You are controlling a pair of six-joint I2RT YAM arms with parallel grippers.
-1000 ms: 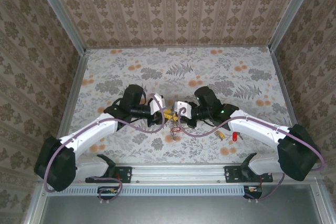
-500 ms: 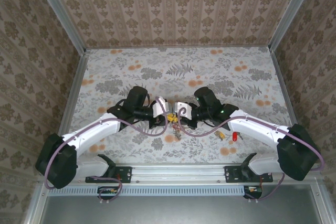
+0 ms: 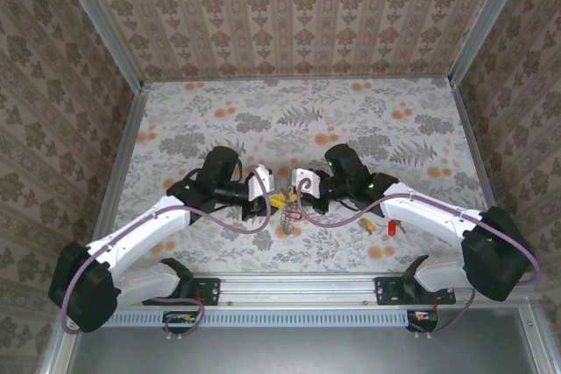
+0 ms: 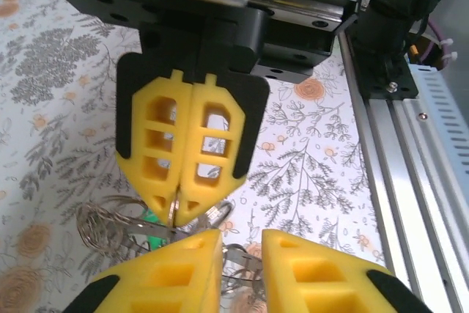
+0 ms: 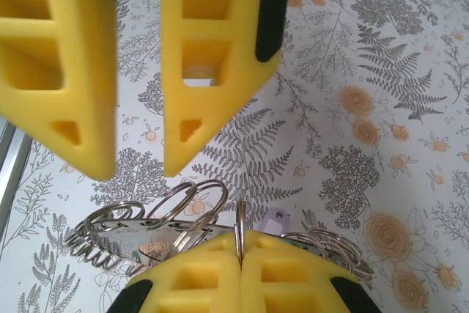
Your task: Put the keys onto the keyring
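The left gripper's narrow gap faces loops beside the one the right gripper holds, so the left gripper needs to open wider, line up and grip that held loop point(image 5: 240, 221).
The keyring point(image 5: 176, 207), a silvery bunch of coiled loops, hangs between my two grippers above the table. My right gripper point(image 5: 240, 256) is shut on one thin loop of it, which stands edge-on between the yellow pads. My left gripper point(image 4: 242, 262) faces it with a clear gap between its fingers point(image 5: 209, 71) and grips nothing; loops of the keyring point(image 4: 99, 225) lie just beyond its tips. A green key head point(image 4: 152, 219) and a lilac key head point(image 5: 277, 219) show among the loops. In the top view both grippers meet tip to tip, left gripper point(image 3: 275, 201), right gripper point(image 3: 294, 196), with the bunch point(image 3: 287, 219) dangling below.
A red-headed key point(image 3: 392, 229) and a yellowish one point(image 3: 366, 225) lie on the floral table to the right, under the right forearm. The aluminium rail point(image 4: 410, 159) at the near edge runs close by the left gripper. Patterned walls enclose the table.
The left gripper pushed in toward the right gripper, then drew back a little to the left, and its jaws narrowed and widened slightly. The right gripper stayed shut on the ring.
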